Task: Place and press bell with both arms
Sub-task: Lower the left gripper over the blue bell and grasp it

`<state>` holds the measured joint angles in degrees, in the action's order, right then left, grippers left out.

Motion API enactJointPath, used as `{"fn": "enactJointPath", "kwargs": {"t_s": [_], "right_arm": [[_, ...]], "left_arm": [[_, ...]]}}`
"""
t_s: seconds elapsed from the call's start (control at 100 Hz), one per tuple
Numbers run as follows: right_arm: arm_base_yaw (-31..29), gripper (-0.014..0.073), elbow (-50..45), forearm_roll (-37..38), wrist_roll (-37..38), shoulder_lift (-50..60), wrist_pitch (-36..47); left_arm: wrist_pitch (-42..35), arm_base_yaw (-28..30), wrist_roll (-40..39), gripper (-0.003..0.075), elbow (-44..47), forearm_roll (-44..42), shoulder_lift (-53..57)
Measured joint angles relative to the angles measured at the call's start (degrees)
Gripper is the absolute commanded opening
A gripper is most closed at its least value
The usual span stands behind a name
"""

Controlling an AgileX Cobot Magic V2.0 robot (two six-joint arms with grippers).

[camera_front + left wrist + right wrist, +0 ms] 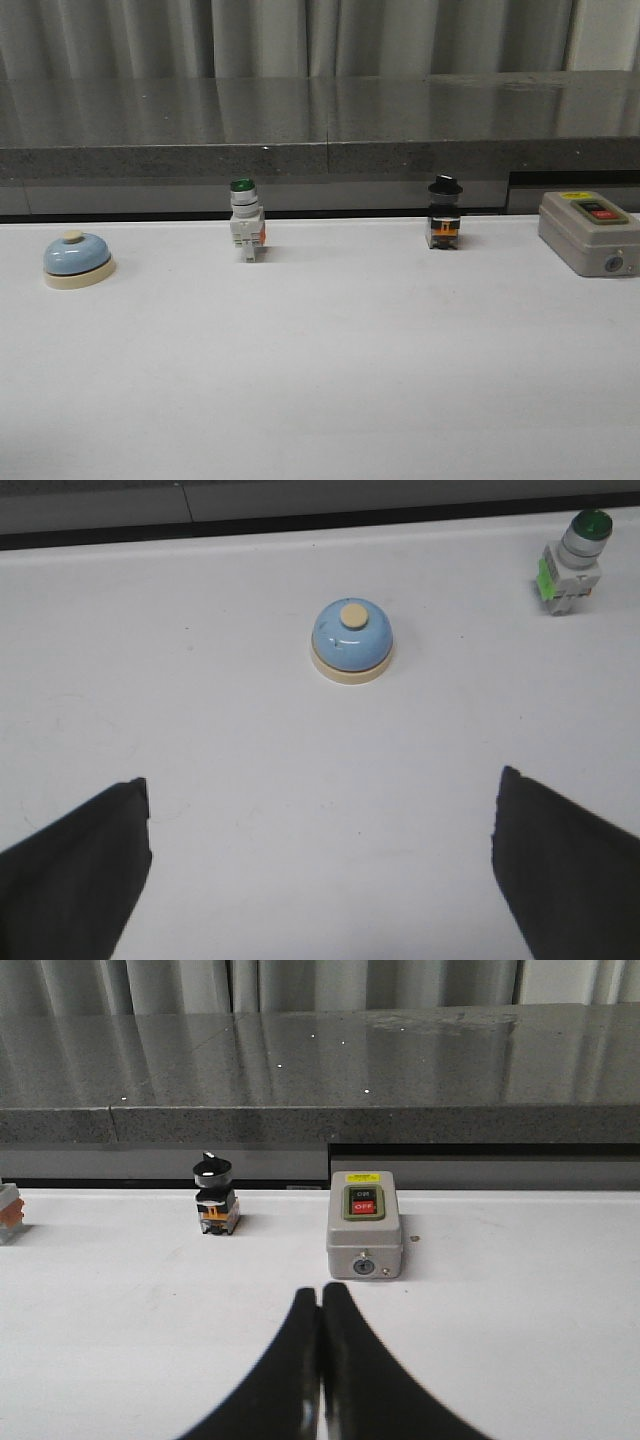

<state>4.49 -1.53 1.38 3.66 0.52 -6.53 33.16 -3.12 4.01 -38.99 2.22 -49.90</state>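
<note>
The robot's left gripper will close around the light-blue dome (pixel 77 257) (pixel 352 643) of the bell, above the bell's cream base.
The bell (pixel 77 260), light-blue dome on a cream base with a cream button, stands on the white table at the far left. In the left wrist view the bell (pixel 351 643) sits ahead of my left gripper (pixel 320 785), which is wide open and empty, its dark fingers (pixel 90 865) far apart and well short of the bell. My right gripper (pixel 320 1295) is shut and empty, its tips together well short of the grey box. Neither arm shows in the front view.
A green-capped white push-button switch (pixel 245 222) stands at the back centre-left; it also shows in the left wrist view (pixel 572 562). A black knob switch (pixel 444 215) is at the back right. A grey box with red and green buttons (pixel 588 232) sits at the far right. A dark stone ledge (pixel 320 120) runs behind the table.
</note>
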Motion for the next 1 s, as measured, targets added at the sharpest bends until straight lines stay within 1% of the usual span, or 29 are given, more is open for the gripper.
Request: {"fn": "enactJointPath", "kwargs": {"t_s": [0.11, 0.25, 0.64, 0.83, 1.0], "right_arm": [[0.0, -0.006, 0.0, 0.0, 0.0, 0.0, 0.0], [0.0, -0.006, 0.0, 0.0, 0.0, 0.0, 0.0], [0.0, -0.006, 0.0, 0.0, 0.0, 0.0, 0.0], [0.0, -0.006, 0.0, 0.0, 0.0, 0.0, 0.0], [0.0, -0.006, 0.0, 0.0, 0.0, 0.0, 0.0]], "left_arm": [[0.1, 0.0, 0.0, 0.0648, -3.0, 0.0, -1.9], [0.3, 0.0, 0.0, 0.0648, -8.2, 0.1, -7.2], [0.9, -4.8, 0.0, 0.0648, -25.2, 0.2, -29.7], [0.9, -5.3, 0.0, 0.0648, -31.9, 0.2, -40.0], [0.9, -5.3, 0.0, 0.0648, -35.7, 0.0, -47.3]]}}
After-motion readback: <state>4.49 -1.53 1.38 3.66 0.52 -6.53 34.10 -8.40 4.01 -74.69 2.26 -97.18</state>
